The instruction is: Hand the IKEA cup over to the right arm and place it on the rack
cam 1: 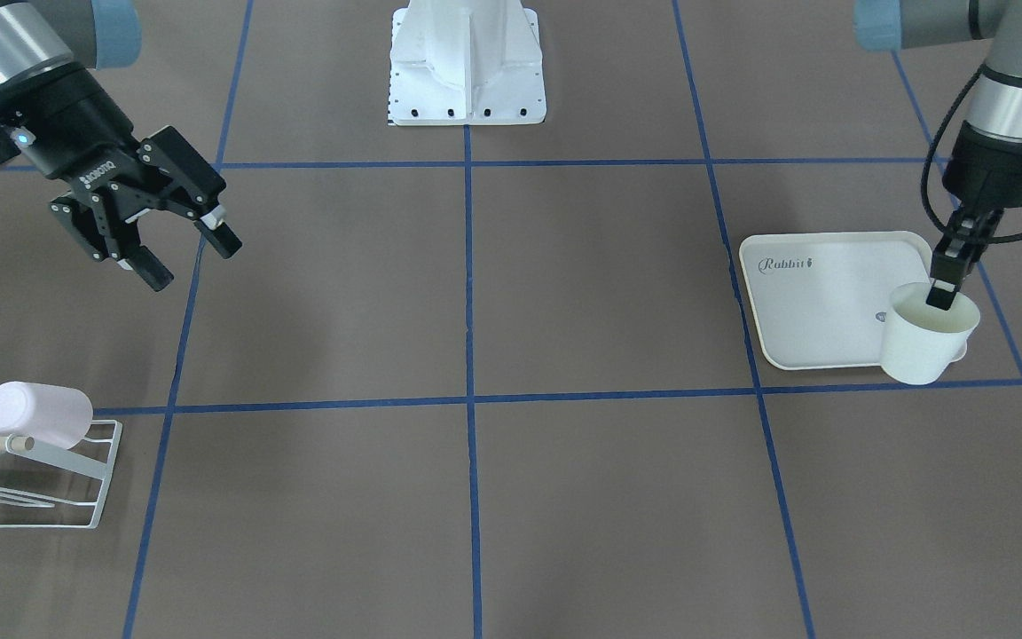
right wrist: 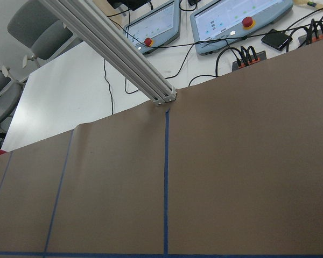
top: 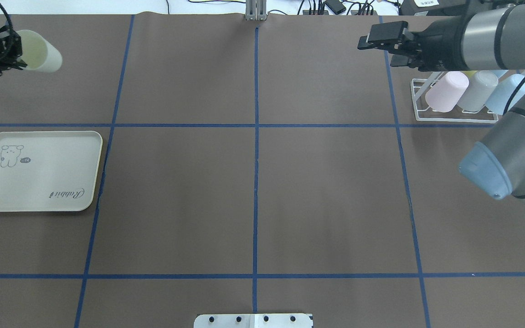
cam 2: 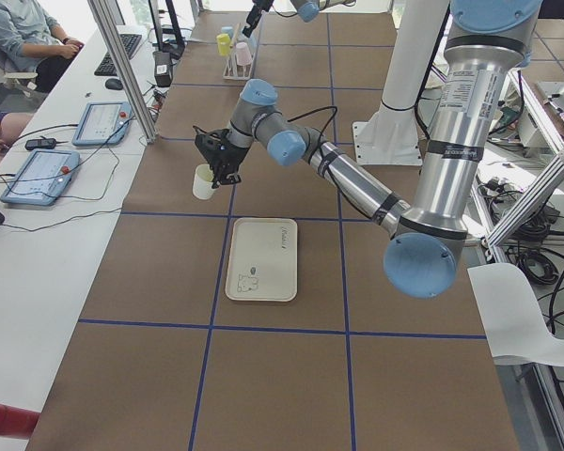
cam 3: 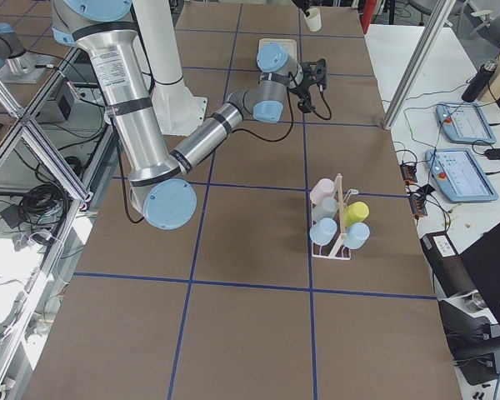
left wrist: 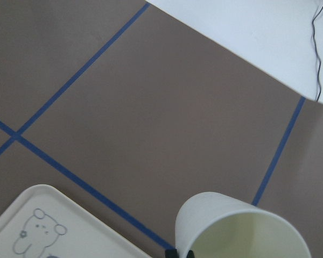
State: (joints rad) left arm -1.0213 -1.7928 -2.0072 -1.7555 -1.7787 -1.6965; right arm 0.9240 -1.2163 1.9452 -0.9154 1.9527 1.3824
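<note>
I close my right gripper next on the middle of the body (cam 1: 915, 343) of the cream IKEA cup, because my left gripper holds the cup's rim.
The cream IKEA cup (cam 1: 926, 342) hangs above the table at the tray's corner. My left gripper (cam 1: 945, 296) is shut on its rim, with one finger inside the cup. The overhead view shows the cup (top: 41, 57) tilted, mouth toward the gripper (top: 16, 53), and the left wrist view shows the cup (left wrist: 239, 228) from above. The right arm's gripper (cam 1: 192, 258) hovers open and holds nothing, near the rack (cam 1: 94, 497). The white wire rack (top: 419, 102) with its wooden rod (cam 3: 340, 204) carries pink, grey, blue and yellow cups.
A cream rabbit-printed tray (top: 34, 171) lies flat below the left arm, with nothing on it. The robot's white base (cam 1: 467, 62) stands at mid table. Operator tablets and cables (right wrist: 226, 21) lie on the white bench past the table's far edge. A seated person (cam 2: 23, 38) is there.
</note>
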